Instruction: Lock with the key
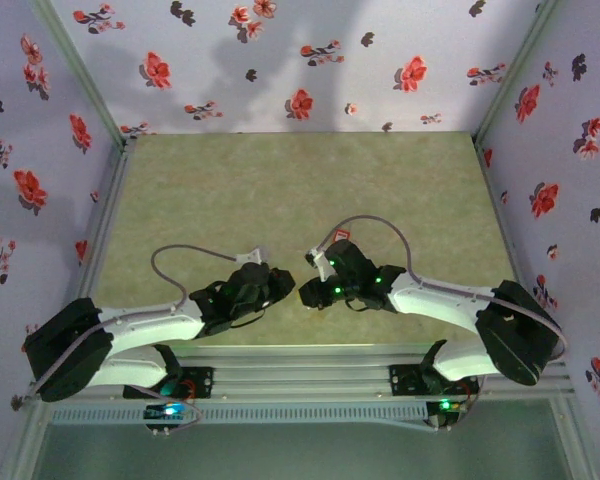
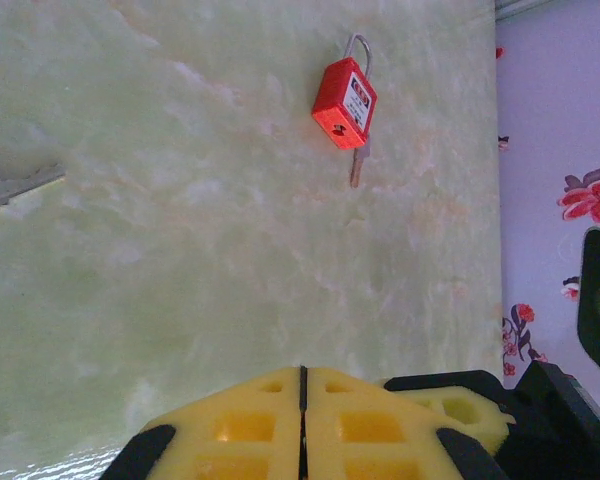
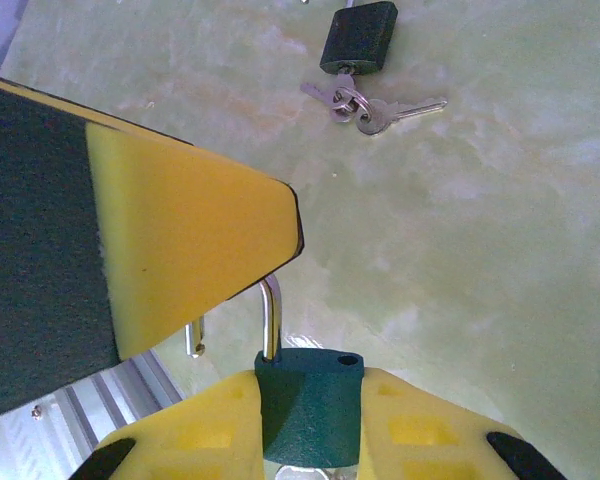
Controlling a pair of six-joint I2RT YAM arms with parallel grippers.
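Note:
The shackle's loose end hangs on the side opposite the green padlock's hole, so my right gripper needs to open and retake the body (image 3: 311, 415) to turn it.
My right gripper (image 3: 310, 385) is shut on the body of a dark green padlock (image 3: 310, 405), held upright. Its steel shackle (image 3: 270, 318) is open and swung out, with the free end (image 3: 195, 340) hanging clear of the body's hole. The top of the shackle is hidden behind a yellow finger (image 3: 185, 235) of my left gripper. That left gripper (image 2: 302, 385) is shut, with the padlock's shackle held between its pads. The two grippers meet tip to tip (image 1: 292, 291) near the table's front. A glint of metal shows under the green body; I cannot tell if it is the key.
A red padlock (image 2: 345, 103) with a key (image 2: 357, 167) in its base lies on the green table (image 1: 300, 180). Farther off, a black padlock (image 3: 360, 38) lies beside a bunch of keys (image 3: 365, 108). Flowered walls enclose the table on three sides.

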